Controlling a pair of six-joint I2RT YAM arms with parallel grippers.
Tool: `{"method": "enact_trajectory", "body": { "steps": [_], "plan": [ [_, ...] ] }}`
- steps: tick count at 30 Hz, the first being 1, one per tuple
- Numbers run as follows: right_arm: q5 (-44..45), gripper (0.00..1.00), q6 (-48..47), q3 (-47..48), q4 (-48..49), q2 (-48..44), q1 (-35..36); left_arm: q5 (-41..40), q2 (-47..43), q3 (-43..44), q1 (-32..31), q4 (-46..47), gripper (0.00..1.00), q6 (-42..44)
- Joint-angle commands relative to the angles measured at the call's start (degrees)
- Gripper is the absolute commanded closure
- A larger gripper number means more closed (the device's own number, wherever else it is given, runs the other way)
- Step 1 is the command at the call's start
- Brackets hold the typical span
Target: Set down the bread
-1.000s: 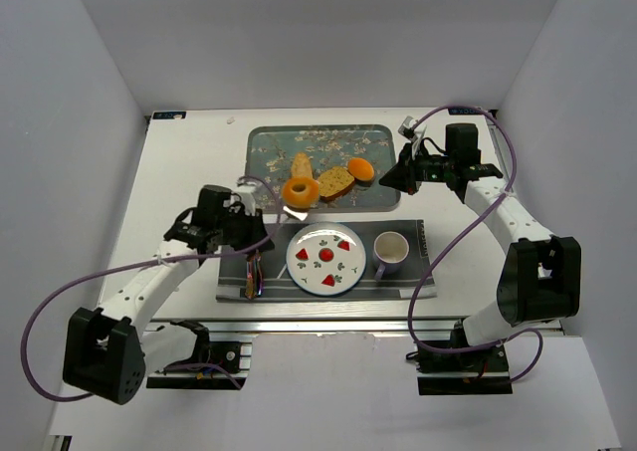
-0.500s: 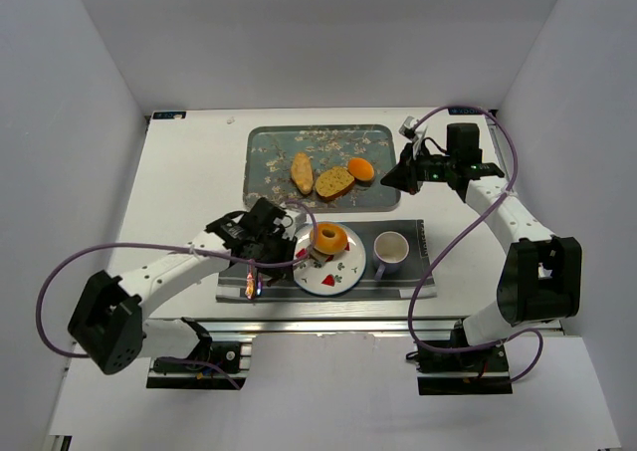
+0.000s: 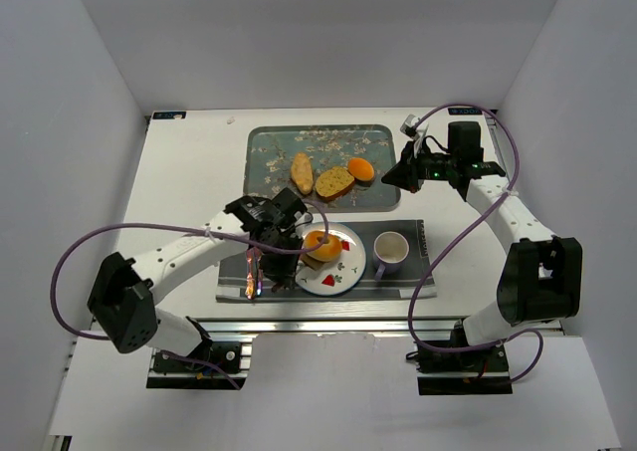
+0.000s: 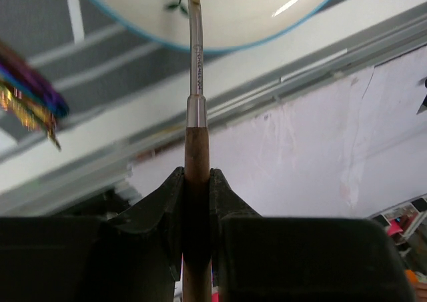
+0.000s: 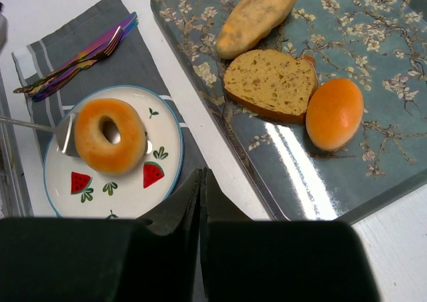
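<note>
The robot's left gripper needs to put the spatula, its blade now under the bagel's edge, down on the bare white table [image 3: 198, 204] beside the end of the floral tray that has the long loaf.
The bread, a golden-brown ring bagel [image 3: 318, 242], lies over the left part of the white watermelon-print plate [image 3: 344, 269]. In the right wrist view the bagel [image 5: 124, 146] sits on the plate [image 5: 137, 185] with a metal spatula blade [image 5: 66, 134] under its left edge. My left gripper [image 3: 282, 236] is shut on the spatula's wooden handle [image 4: 197, 152], left of the plate, and its shaft [image 4: 195, 49] reaches to the plate's rim [image 4: 167, 43]. My right gripper [image 3: 390, 179] is shut and empty, above the tray's right end, also seen in its wrist view [image 5: 202, 179].
A floral tray [image 3: 269, 148] at the back holds an elongated loaf [image 3: 302, 172], a toasted slice [image 3: 335, 181] and an orange round bun [image 3: 362, 169]. A mug [image 3: 390, 253] stands right of the plate on the grey placemat [image 3: 418, 277]. Iridescent cutlery [image 3: 251, 272] lies at the mat's left.
My left arm carried the bagel on the spatula from the tray's front edge down to the plate. The right arm has not moved.
</note>
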Motion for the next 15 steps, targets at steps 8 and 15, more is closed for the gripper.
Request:
{"method": "enact_trajectory", "body": {
  "steps": [8,15],
  "plan": [
    [-1.6,0.97,-0.6,0.8,1.0,0.2,-0.2,0.0,-10.5,-2.1,-0.3,-6.4,1.00,-8.1],
    [-2.1,0.97,-0.4,1.4,1.1,0.9,-0.2,5.3,-9.2,0.2,-0.3,-7.1,1.00,-6.2]
  ]
}}
